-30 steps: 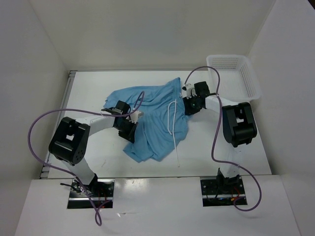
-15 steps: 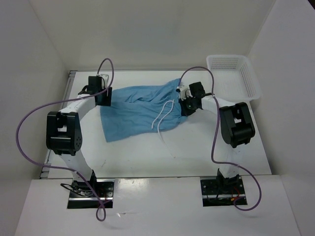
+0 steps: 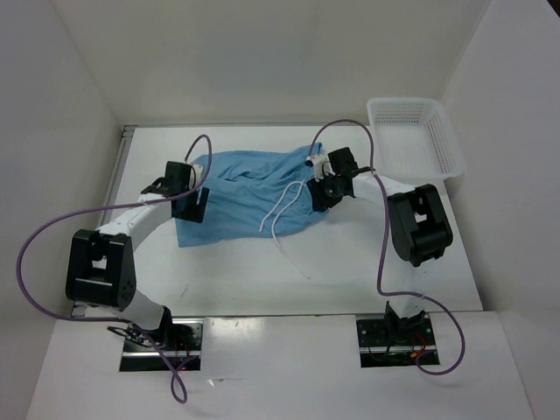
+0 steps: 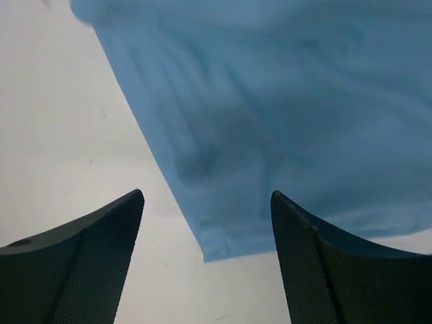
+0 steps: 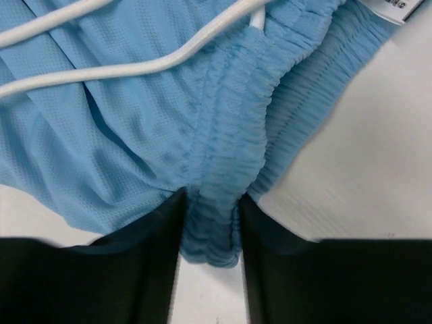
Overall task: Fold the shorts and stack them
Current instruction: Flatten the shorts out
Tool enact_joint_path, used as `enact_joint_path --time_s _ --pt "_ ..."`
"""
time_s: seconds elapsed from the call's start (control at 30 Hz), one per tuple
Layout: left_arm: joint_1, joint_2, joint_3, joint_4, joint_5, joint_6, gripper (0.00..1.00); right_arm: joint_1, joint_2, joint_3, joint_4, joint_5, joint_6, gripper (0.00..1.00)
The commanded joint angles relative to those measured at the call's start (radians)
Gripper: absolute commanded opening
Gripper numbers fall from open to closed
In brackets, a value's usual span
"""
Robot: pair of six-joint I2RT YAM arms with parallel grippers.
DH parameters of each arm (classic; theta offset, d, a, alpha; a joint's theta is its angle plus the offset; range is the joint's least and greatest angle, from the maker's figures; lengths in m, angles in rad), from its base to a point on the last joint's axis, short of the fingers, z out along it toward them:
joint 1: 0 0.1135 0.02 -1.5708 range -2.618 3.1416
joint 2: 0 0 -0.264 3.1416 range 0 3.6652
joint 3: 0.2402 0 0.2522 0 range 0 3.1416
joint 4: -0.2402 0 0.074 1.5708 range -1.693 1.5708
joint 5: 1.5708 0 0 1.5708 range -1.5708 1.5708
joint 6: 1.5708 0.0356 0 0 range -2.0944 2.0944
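The near corner of the leg hem [image 3: 180, 244] [image 4: 208, 255] of the light blue shorts, opposite their waistband, should be gripped next by my left gripper.
The light blue shorts [image 3: 245, 192] lie spread across the middle of the white table [image 3: 376, 262], waistband to the right. Their white drawstring [image 3: 282, 214] trails off the near edge toward me. My left gripper [image 3: 194, 206] hovers open over the shorts' near left corner [image 4: 223, 236]; in the left wrist view the gripper [image 4: 206, 194] has nothing between its fingers. My right gripper [image 3: 318, 192] is at the waistband end. In the right wrist view the gripper [image 5: 211, 197] is closed against a bunched fold of the gathered waistband [image 5: 223, 135], with the drawstring [image 5: 135, 67] beyond it.
A white plastic mesh basket [image 3: 411, 103] stands at the back right corner of the table. White walls close in the table at the back and on both sides. Purple cables loop above both arms.
The left arm carried the cloth out to the left, let go and opened; it now sits higher over the near left corner. The shorts went from mostly spread to straightened out further at the left.
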Motion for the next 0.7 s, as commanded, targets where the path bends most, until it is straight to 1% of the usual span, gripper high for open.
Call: enact_joint_path --time_s 0.0,0.03,0.07,0.1,0.13,0.17,0.2,0.23,0.3,0.33,0.37,0.43,0.47,0.5,0.57,0.6,0.67 --pt "0.007 -0.071 -0.109 -0.072 -0.002 0.003 0.84 -0.004 -0.088 -0.011 -0.031 0.024 -0.088 0.49" --pt "0.007 -0.071 -0.134 -0.072 -0.022 0.003 0.88 0.005 -0.105 -0.011 -0.046 0.024 -0.189 0.54" --pt "0.007 -0.071 -0.155 -0.060 -0.039 0.003 0.92 0.005 -0.116 -0.011 -0.060 0.033 -0.238 0.59" --pt "0.007 -0.071 -0.171 -0.049 -0.049 0.003 0.92 0.005 -0.125 -0.011 -0.070 0.053 -0.280 0.60" --pt "0.007 -0.071 -0.180 -0.049 -0.049 0.003 0.92 0.005 -0.134 -0.011 -0.071 0.100 -0.362 0.62" --pt "0.007 -0.071 -0.180 -0.064 -0.034 0.003 0.92 0.005 -0.148 -0.011 -0.096 0.118 -0.409 0.65" --pt "0.007 -0.071 -0.180 -0.077 -0.020 0.003 0.92 0.005 -0.148 0.000 -0.113 0.131 -0.458 0.67" --pt "0.007 -0.071 -0.166 -0.104 -0.007 0.003 0.92 0.005 -0.162 0.000 -0.135 0.141 -0.554 0.69" --pt "0.007 -0.071 -0.154 -0.134 0.032 0.003 0.92 0.014 -0.174 0.009 -0.210 0.141 -0.637 0.69" --pt "0.007 -0.071 -0.154 -0.134 0.032 0.003 0.92 0.029 -0.188 -0.003 -0.228 0.141 -0.712 0.69" --pt "0.007 -0.071 -0.187 -0.134 0.032 0.003 0.92 0.061 -0.199 -0.017 -0.229 0.157 -0.742 0.70" --pt "0.007 -0.059 -0.218 -0.094 0.012 0.003 0.88 0.117 -0.199 -0.066 -0.210 0.196 -0.794 0.72" --pt "0.007 -0.048 -0.229 -0.094 0.012 0.003 0.84 0.128 -0.199 -0.078 -0.200 0.208 -0.805 0.72" --pt "0.007 -0.048 -0.229 -0.082 0.012 0.003 0.71 0.137 -0.199 -0.089 -0.175 0.208 -0.814 0.72" --pt "0.007 -0.039 -0.229 -0.081 0.012 0.003 0.57 0.146 -0.186 -0.100 -0.146 0.219 -0.825 0.72" --pt "0.007 -0.030 -0.229 -0.081 0.023 0.003 0.46 0.146 -0.171 -0.100 -0.118 0.219 -0.825 0.72" --pt "0.007 -0.030 -0.229 -0.081 0.023 0.003 0.36 0.146 -0.139 -0.100 -0.109 0.233 -0.834 0.72"
